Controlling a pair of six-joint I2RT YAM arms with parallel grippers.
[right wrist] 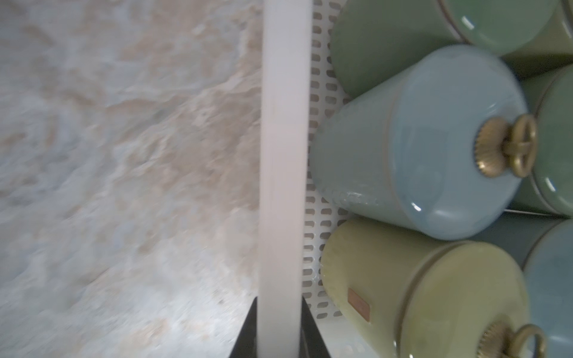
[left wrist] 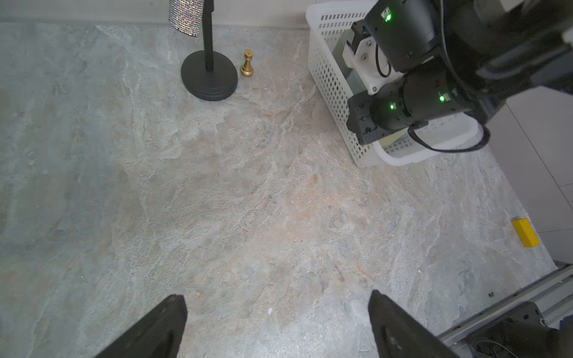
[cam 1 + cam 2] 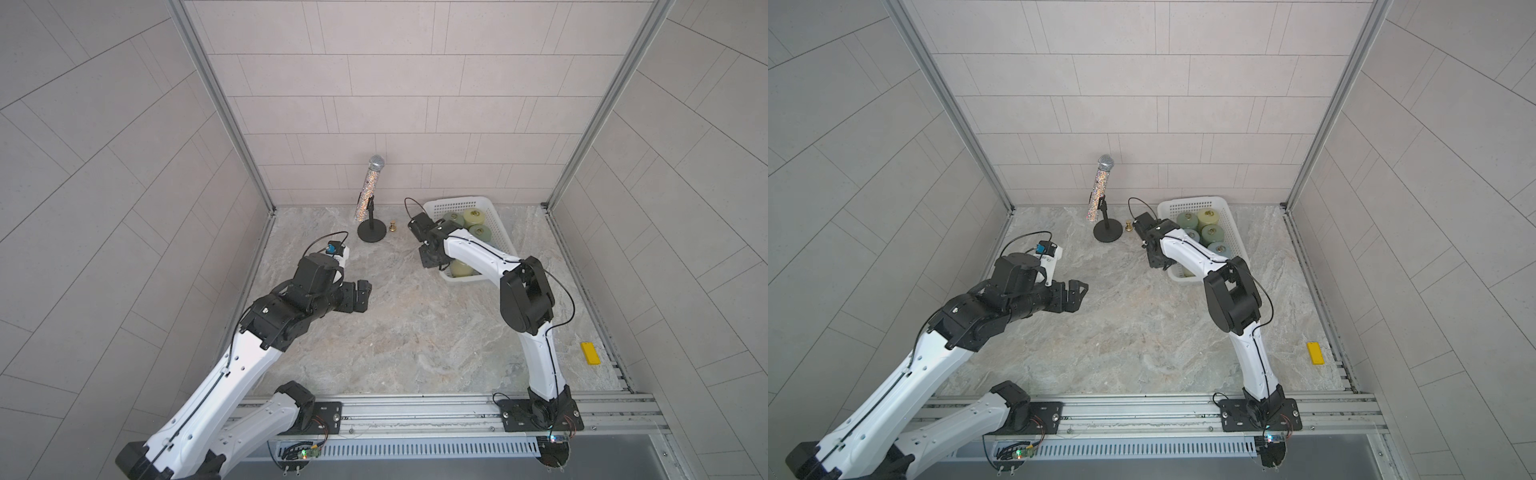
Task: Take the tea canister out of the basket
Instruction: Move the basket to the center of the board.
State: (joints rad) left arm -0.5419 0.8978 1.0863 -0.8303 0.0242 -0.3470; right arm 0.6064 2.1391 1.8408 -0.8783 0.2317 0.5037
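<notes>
I should set the white basket on the bare table (image 3: 419, 280) in front of the gold chess piece and let go of it there with my right gripper.
The white lattice basket (image 3: 457, 202) (image 3: 1192, 202) stands at the back right of the table. Several lidded tea canisters stand upright in it, green and pale blue, each with a brass ring knob. The right wrist view shows a pale blue canister (image 1: 434, 148) and a yellow-green canister (image 1: 434, 294) close to the rim. My right gripper (image 1: 279, 302) (image 3: 434, 259) is shut on the basket's rolled rim (image 1: 283, 155), one finger outside and one inside, at the near left side. My left gripper (image 2: 277, 297) (image 3: 361, 295) hangs open over bare table, well left of the basket (image 2: 328, 77).
A glittery microphone (image 3: 370, 195) leans on a black round-based stand (image 3: 372, 231) left of the basket. A small gold chess piece (image 3: 392, 227) stands beside that base. A yellow block (image 3: 590, 353) lies near the right wall. The back wall runs just behind the basket.
</notes>
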